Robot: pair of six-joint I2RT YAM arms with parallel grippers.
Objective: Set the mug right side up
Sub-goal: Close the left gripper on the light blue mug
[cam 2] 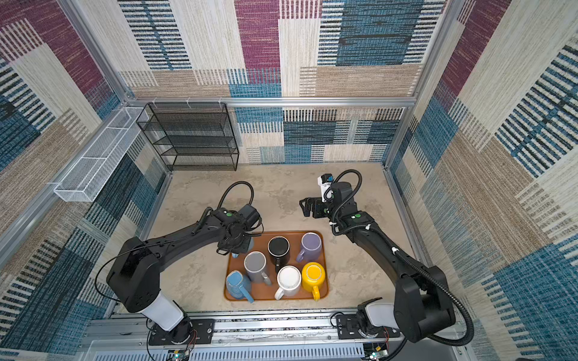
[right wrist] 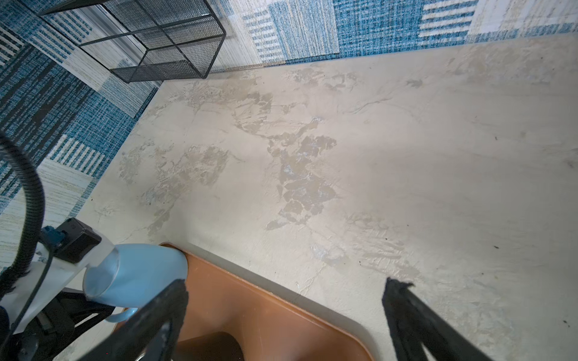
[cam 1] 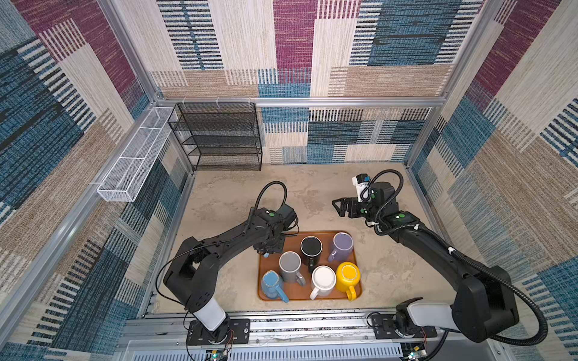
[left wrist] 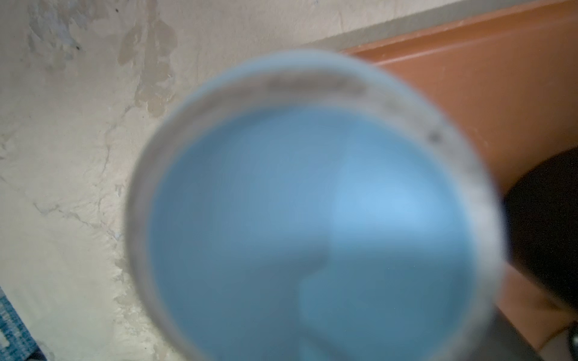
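Note:
I need to open my left gripper, push in deeper and grip the light blue mug's handle nearer the mug's body [right wrist: 133, 308], because only the ends of its fingers hold it now.
A light blue mug [right wrist: 134, 275] is at the back left corner of the brown tray [cam 1: 316, 233], tilted, with its handle [right wrist: 123, 315] down by the left gripper's fingers [right wrist: 90, 308]. Its blurred underside [left wrist: 312, 218] fills the left wrist view. My left gripper [cam 1: 266, 252] is shut on this mug, and in both top views the wrist hides most of it; only a light blue sliver [cam 2: 235, 254] shows. My right gripper [cam 1: 337, 206] hangs open and holds nothing, above the table behind the tray; its fingertips [right wrist: 179, 286] frame the tray's corner.
On the tray stand black [cam 1: 311, 247], purple [cam 1: 342, 245], grey [cam 1: 290, 265], white [cam 1: 323, 278], yellow [cam 1: 347, 275] and textured blue [cam 1: 271, 283] mugs. A black mesh rack [cam 1: 219, 137] stands at the back left. A white wire basket [cam 1: 134, 162] hangs on the left wall.

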